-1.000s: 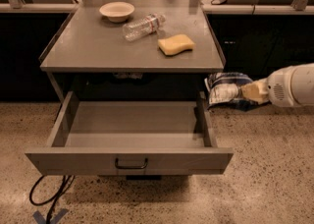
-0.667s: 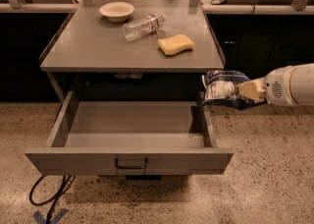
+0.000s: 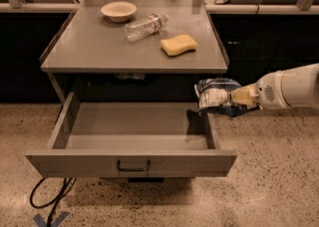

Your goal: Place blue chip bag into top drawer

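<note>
Next, I release the blue chip bag from my gripper onto the bottom of the drawer, close to the side (image 3: 176, 122) that is nearest to my arm.
The blue chip bag (image 3: 215, 95), dark blue with white patches, is held by my gripper (image 3: 233, 99) at the end of the white arm that reaches in from the right. The bag hangs over the right wall of the top drawer (image 3: 134, 164), at its back right corner, above the drawer floor. The top drawer is pulled wide open below the grey table and nothing shows inside it. Its flat front panel carries a small dark wire handle (image 3: 133, 166) at centre.
On the table top (image 3: 94, 54) lie a cream bowl (image 3: 118, 10), a clear plastic bottle (image 3: 145, 26) on its side and a yellow sponge (image 3: 179, 45). A black cable (image 3: 50, 197) loops on the speckled floor at the lower left. A counter rail runs behind.
My gripper has carried the blue chip bag a little to the left, from beside the drawer to over its right wall.
</note>
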